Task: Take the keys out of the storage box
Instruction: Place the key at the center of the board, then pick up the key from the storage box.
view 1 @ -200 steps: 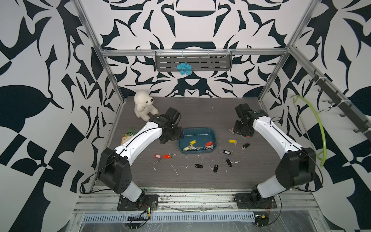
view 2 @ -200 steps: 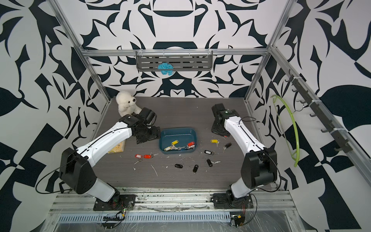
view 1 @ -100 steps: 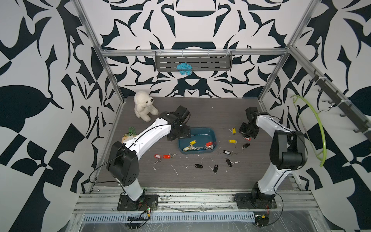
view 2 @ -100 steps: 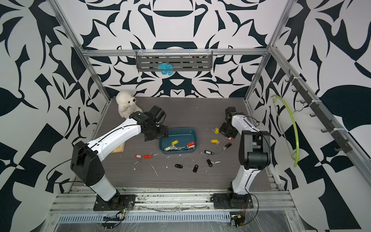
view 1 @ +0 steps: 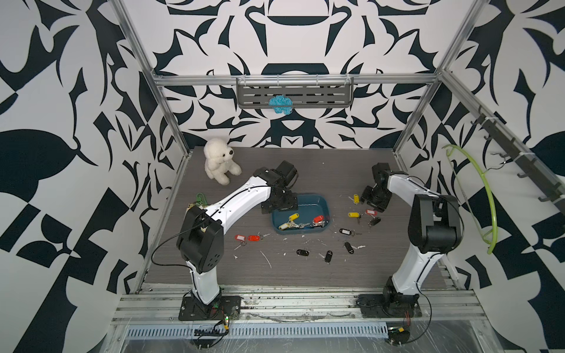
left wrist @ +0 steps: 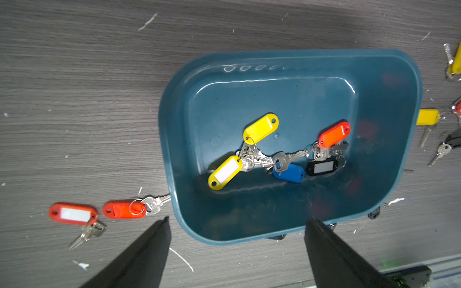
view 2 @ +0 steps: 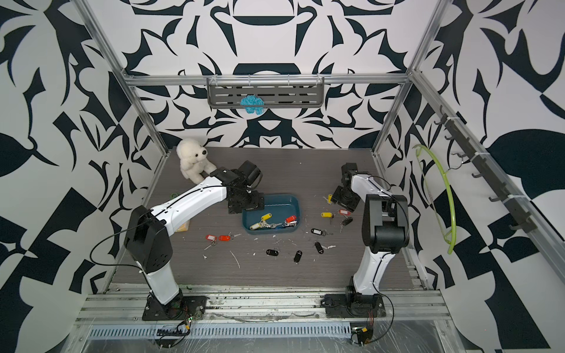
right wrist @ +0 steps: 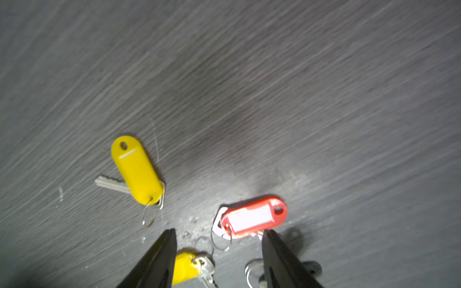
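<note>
Next, my left gripper grips the yellow tag (view 1: 294, 217) (left wrist: 260, 128) of the key that lies nearest the back side of the storage box.
The teal storage box (view 1: 327, 211) (view 2: 298, 207) sits mid-table. Inside it lie several keys (left wrist: 259, 159) (view 1: 301, 222) with yellow, red, blue and black tags. My left gripper (left wrist: 238, 219) (view 1: 279, 203) hovers open over the box's back-left corner, holding nothing. My right gripper (right wrist: 220, 232) (view 1: 374, 200) stands open low over the table, right of the box. A red-tagged key (right wrist: 254, 218) (view 1: 370, 211) lies on the table just beyond its tips. Yellow-tagged keys (right wrist: 136, 169) (view 1: 355, 198) lie beside it.
Two red-tagged keys (view 1: 247, 237) (left wrist: 122, 210) lie left of the box, and black-tagged keys (view 1: 328, 256) are scattered in front of it. A white plush bear (view 1: 218, 160) sits back left. A green hoop (view 1: 486, 195) hangs on the right wall. White scraps litter the table.
My right gripper has opened, and a red-tagged key now lies on the table at its tips. My left gripper has moved right, from beside the box to over its corner.
</note>
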